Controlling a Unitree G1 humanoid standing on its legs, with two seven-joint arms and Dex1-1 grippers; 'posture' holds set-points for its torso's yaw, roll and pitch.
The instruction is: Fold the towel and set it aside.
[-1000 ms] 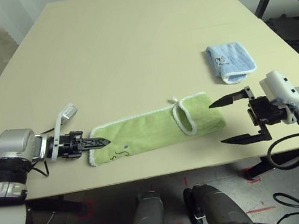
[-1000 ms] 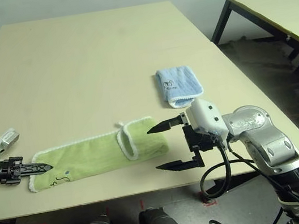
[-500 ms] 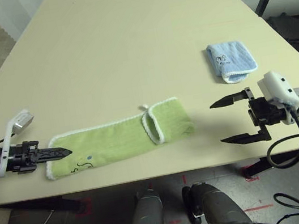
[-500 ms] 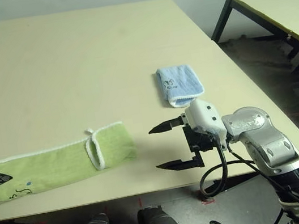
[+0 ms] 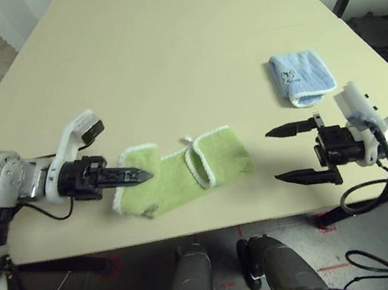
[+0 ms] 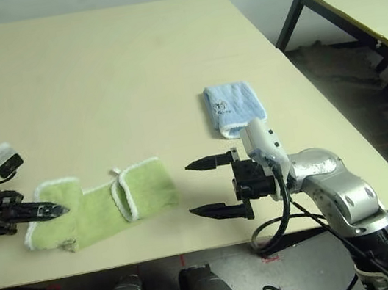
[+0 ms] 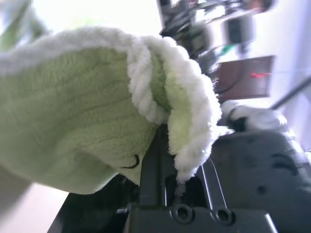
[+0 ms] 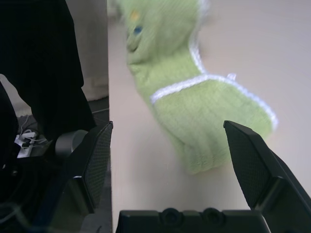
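I need to use my left gripper to let go of the lifted end of the green towel, now near the table's front edge, on top of the folded flap (image 5: 231,143) nearest my right gripper.
The light yellow-green towel (image 5: 183,171) with white edging lies near the table's front edge, its left end lifted and curled over. My left gripper (image 5: 139,175) is shut on that left end; the left wrist view has the towel (image 7: 87,116) draped over the closed fingers. My right gripper (image 5: 279,154) stands open a short way right of the towel's right end, nothing between its fingers. The right wrist view looks along the open fingers (image 8: 252,165) at the towel (image 8: 194,92) lying ahead on the table.
A smaller folded light blue towel (image 5: 301,79) lies at the right, behind my right gripper. The table's front edge (image 5: 215,223) runs just below the towel. A second table (image 6: 350,7) stands off to the right.
My left gripper first pulled the towel's left end leftward, sliding the whole towel left. It has since come back right, lifting and bunching that end. The right gripper stayed open and nearly still.
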